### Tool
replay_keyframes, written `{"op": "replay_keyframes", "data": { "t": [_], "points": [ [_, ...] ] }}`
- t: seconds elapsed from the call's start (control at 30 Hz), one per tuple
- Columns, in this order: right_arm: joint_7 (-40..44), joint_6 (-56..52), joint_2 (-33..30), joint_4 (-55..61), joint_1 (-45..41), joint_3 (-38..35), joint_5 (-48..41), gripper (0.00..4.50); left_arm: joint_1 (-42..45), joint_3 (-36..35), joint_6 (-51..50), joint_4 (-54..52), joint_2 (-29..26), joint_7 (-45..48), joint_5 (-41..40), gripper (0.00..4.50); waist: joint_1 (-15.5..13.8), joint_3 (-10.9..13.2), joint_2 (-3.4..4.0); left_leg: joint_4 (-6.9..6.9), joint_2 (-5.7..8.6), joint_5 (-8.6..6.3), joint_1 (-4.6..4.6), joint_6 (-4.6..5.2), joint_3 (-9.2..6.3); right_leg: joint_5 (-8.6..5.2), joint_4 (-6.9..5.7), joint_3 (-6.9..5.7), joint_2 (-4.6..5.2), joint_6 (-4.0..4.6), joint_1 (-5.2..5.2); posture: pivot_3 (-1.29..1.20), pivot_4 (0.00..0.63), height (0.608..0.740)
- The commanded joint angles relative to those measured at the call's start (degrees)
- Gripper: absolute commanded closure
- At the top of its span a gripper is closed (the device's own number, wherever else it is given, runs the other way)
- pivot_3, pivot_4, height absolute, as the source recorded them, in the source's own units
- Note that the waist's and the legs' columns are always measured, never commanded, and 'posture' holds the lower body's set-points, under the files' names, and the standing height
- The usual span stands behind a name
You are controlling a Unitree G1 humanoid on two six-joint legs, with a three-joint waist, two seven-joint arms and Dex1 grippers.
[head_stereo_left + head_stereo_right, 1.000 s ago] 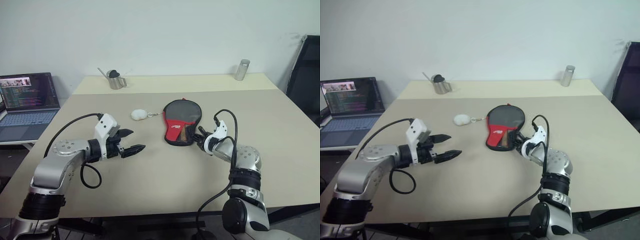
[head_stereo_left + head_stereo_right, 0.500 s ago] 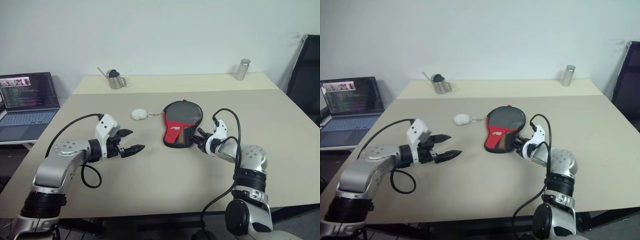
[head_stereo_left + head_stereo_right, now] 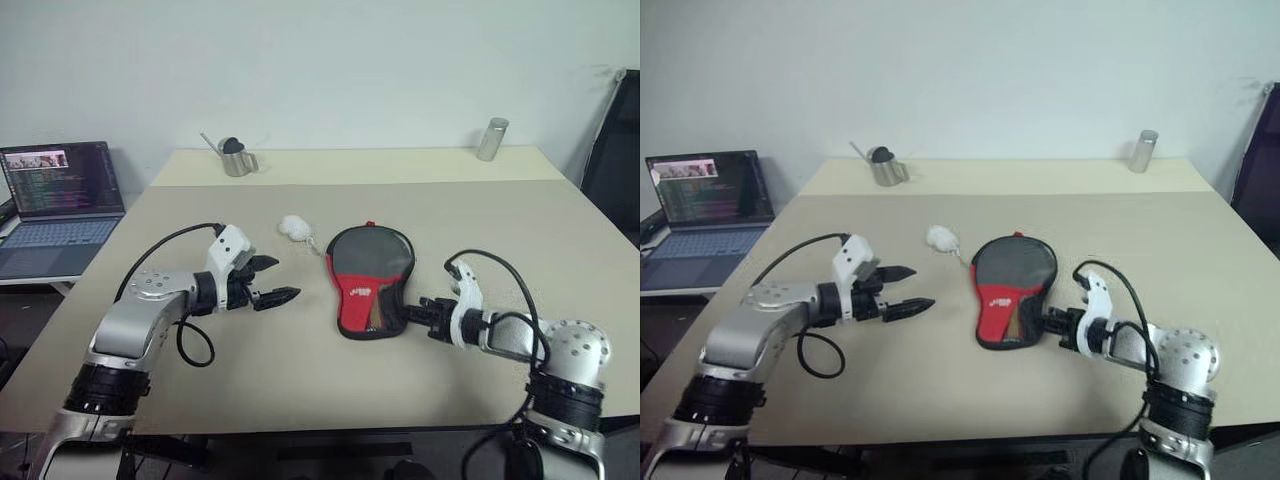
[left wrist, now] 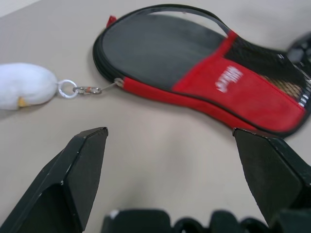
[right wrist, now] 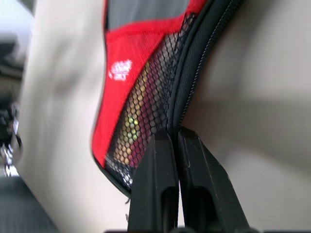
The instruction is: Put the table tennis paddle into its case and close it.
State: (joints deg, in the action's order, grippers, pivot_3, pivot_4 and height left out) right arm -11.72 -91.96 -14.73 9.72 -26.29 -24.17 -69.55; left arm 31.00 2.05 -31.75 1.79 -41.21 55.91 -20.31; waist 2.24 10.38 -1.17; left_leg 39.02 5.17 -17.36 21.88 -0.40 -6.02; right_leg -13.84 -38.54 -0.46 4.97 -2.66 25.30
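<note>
The robot's right gripper should set the case down on the bare tabletop (image 3: 383, 345) (image 5: 132, 208) toward the table's front edge.
The case (image 3: 370, 265), black with a red panel and a mesh pocket, lies flat in the middle of the table. The table tennis paddle is inside it; its handle (image 5: 130, 125) shows dimly through the mesh. My right gripper (image 3: 411, 314) is shut on the case's zipper edge (image 5: 181, 97) at the narrow end nearest me. To the left of the case and clear of it, my left gripper (image 3: 286, 279) is open with nothing between its fingers. A white plush keychain (image 3: 293, 225) hangs off the case's zipper by a small ring (image 4: 68, 89).
An open laptop (image 3: 60, 185) stands on a side surface at the far left. A metal pitcher (image 3: 238, 160) and a metal canister (image 3: 492, 138) stand at the back of the table (image 3: 300, 400). A black chair (image 3: 615, 150) is at the right.
My right gripper has drawn back toward me, pulling the case along by its edge. The plush keychain trailed after it. The left gripper moved slightly toward the case.
</note>
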Motion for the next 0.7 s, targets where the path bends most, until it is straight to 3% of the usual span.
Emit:
{"op": "replay_keyframes", "data": {
  "t": [0.03, 0.3, 0.47, 0.7],
  "points": [
    [-0.17, -0.54, -5.01, 5.02, 5.21, 3.46, -11.35, 4.49, 2.8, 0.75, 2.3, 1.79, 0.36, 1.78, 0.93, 0.0, -0.14, 0.0, -0.01, -0.01, 0.0, 0.0, 0.01, 0.01, -0.01, 0.0, 0.01, -0.01, 0.0, 0.0, 0.0, 0.0, 0.15, 0.74],
    [-0.85, 5.49, -19.37, 9.69, 14.82, 10.46, -27.71, 4.49, 5.86, 2.55, 4.51, 5.69, 1.94, 3.76, 2.58, 0.0, -0.41, 0.0, -0.03, -0.02, -0.02, -0.05, -0.02, 0.24, 0.01, -0.01, 0.1, -0.08, 0.01, -0.02, -0.12, 0.0, 0.15, 0.74],
    [3.21, 9.22, -27.66, 11.03, 15.06, 14.01, -29.33, 4.49, 6.5, 2.86, 5.36, 6.99, 2.63, 4.35, 3.38, 0.0, -0.42, 0.01, -0.07, -0.01, -0.05, -0.05, -0.02, 0.26, -0.01, -0.01, 0.12, -0.15, 0.0, -0.03, -0.19, 0.0, 0.15, 0.74],
    [9.14, 12.22, -33.11, 12.66, 15.32, 18.13, -27.59, 4.49, 6.96, 2.63, 5.82, 7.47, 3.11, 4.59, 3.88, 0.0, -0.55, 0.01, -0.1, -0.01, -0.06, -0.04, -0.01, 0.28, -0.05, 0.0, 0.27, -0.21, 0.01, -0.04, -0.27, 0.0, 0.15, 0.74]
  ]
}}
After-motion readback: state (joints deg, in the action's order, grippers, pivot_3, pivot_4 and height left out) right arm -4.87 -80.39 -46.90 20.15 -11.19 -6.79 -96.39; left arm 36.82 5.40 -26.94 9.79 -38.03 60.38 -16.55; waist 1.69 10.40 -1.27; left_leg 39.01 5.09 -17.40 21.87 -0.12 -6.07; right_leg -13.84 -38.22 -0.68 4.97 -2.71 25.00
